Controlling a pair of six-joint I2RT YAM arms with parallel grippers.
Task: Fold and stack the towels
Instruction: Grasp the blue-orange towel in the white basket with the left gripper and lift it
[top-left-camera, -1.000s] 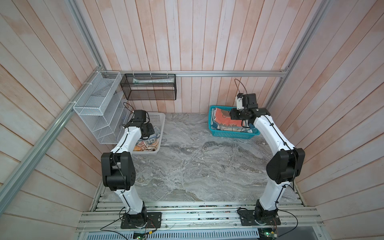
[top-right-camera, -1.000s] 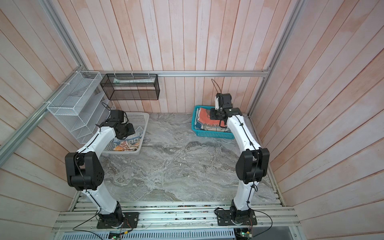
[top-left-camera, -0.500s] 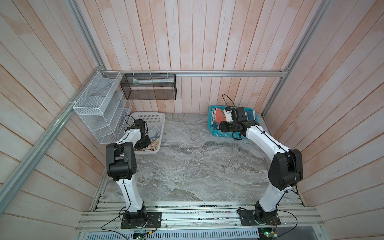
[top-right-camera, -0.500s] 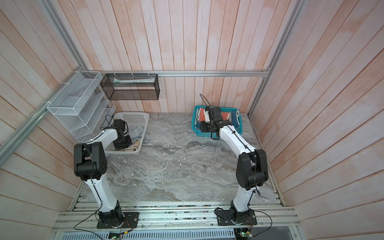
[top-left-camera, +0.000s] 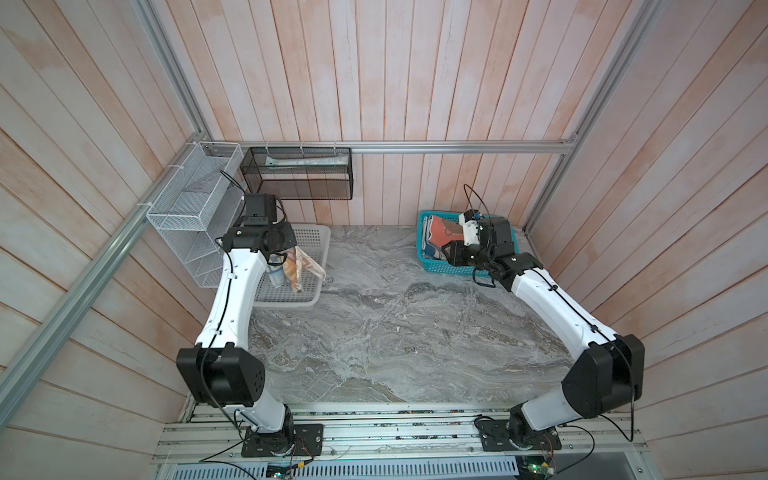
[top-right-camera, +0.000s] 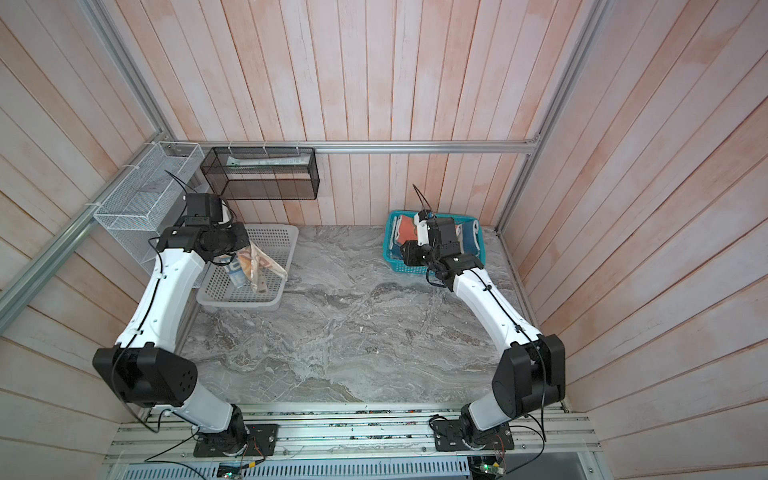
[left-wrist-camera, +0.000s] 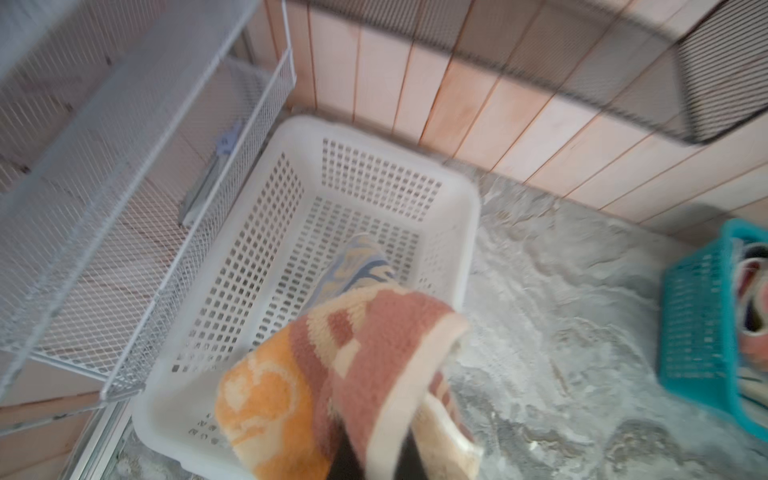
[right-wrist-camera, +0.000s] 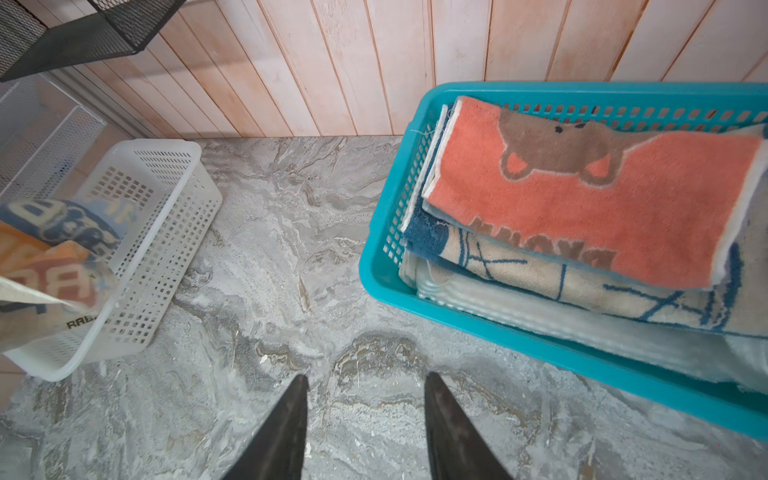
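Observation:
Next, I open my left gripper to let go of the cream block-lettered towel, now crumpled above the white basket, on the grey marble tabletop (top-left-camera: 424, 331) in front of the teal basket.
The blue, orange and cream block-lettered towel (top-left-camera: 300, 268) (top-right-camera: 258, 270) (left-wrist-camera: 365, 357) hangs crumpled above the white basket (top-left-camera: 291, 302) (left-wrist-camera: 469, 208), which shows nothing else inside. My left gripper (top-left-camera: 286, 254) (left-wrist-camera: 380, 453) is shut on it, jaws mostly hidden by cloth. In the teal basket (top-left-camera: 440, 271) (right-wrist-camera: 388, 286) lies a folded stack: the coral "BROWN" towel (right-wrist-camera: 602, 199) on top, a blue-cream towel (right-wrist-camera: 519, 270) under it, a white towel (right-wrist-camera: 540, 318) lowest. My right gripper (top-left-camera: 448, 252) (right-wrist-camera: 368, 382) is open and empty over the table beside the teal basket.
A white wire rack (top-left-camera: 187, 216) hangs on the left wall beside the white basket. A black mesh basket (top-left-camera: 299, 174) hangs on the back wall above it. The grey marble tabletop (top-left-camera: 395, 332) lies between both baskets.
My left gripper shut on the block-lettered towel in the white basket and lifted it. My right gripper drew back from over the teal basket to its front left side.

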